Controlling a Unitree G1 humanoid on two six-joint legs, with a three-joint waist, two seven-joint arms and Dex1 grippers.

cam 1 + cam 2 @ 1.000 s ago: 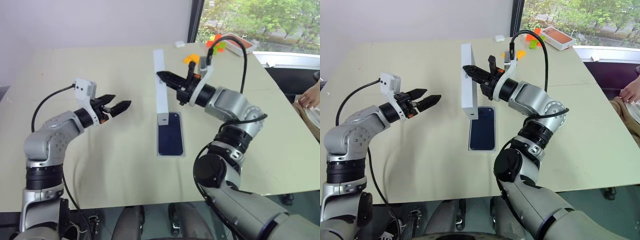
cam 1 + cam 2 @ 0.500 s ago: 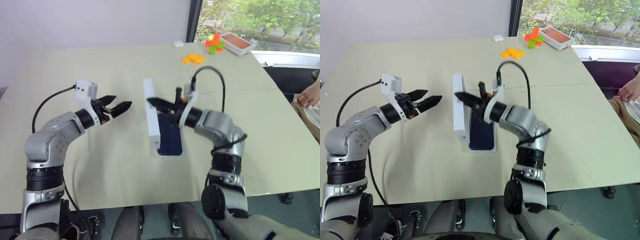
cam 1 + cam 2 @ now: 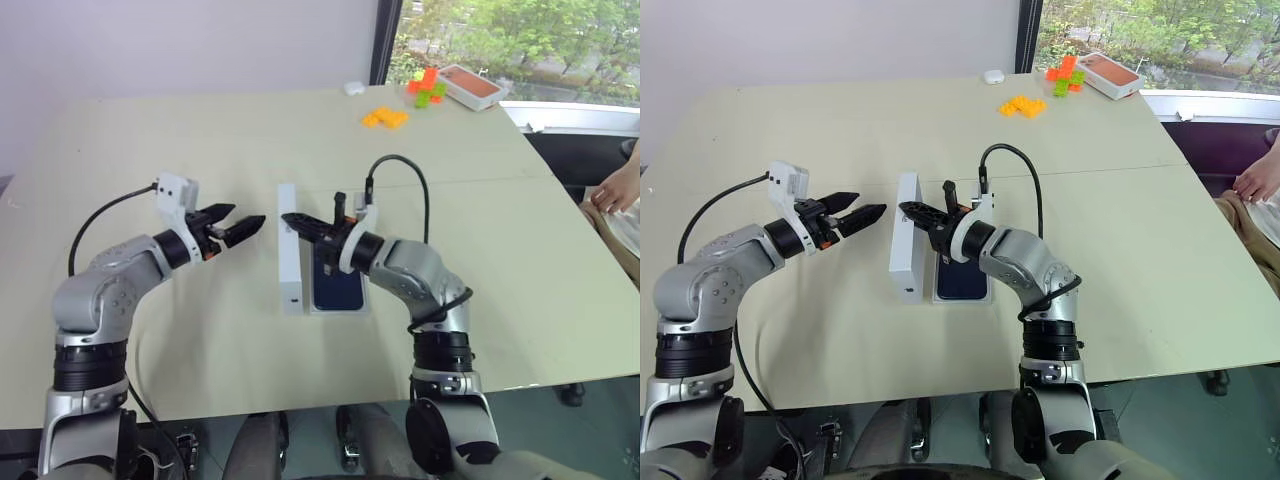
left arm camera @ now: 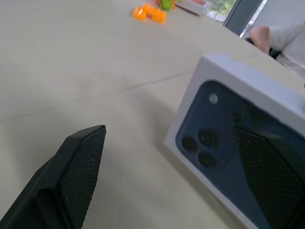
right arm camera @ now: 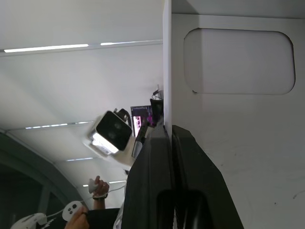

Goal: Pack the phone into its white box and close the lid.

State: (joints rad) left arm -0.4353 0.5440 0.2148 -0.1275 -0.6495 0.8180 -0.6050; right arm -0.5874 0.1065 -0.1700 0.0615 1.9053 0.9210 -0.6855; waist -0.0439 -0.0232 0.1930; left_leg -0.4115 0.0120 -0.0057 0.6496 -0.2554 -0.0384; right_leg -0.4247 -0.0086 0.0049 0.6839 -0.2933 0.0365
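My right gripper will release the lid on the white box over the dark blue phone [image 3: 330, 266].
The dark blue phone [image 3: 335, 288] lies in the white box [image 3: 338, 311] at mid-table, partly behind my right forearm. The lid [image 3: 289, 260] stands on its long side along the box's left rim, its white inside [image 5: 238, 119] toward my right wrist. Its outer face with the blue phone picture [image 4: 224, 152] turns toward my left arm. My right gripper [image 3: 296, 221] is shut on the lid's upper wall. My left gripper [image 3: 246, 226] is open and level, a short way left of the lid and apart from it. Both of its fingers [image 4: 81, 171] rise in the left wrist view.
Loose orange blocks [image 3: 385, 118] lie far back, near orange and green blocks next to a white box with an orange top. A small white object [image 3: 354, 88] sits at the back edge. A person's hand [image 3: 622, 188] shows at the right edge. Bare tabletop surrounds the box.
My right gripper has come down and to the left with the lid, lowering it on its long side from above the box to beside the box. My left arm has barely moved.
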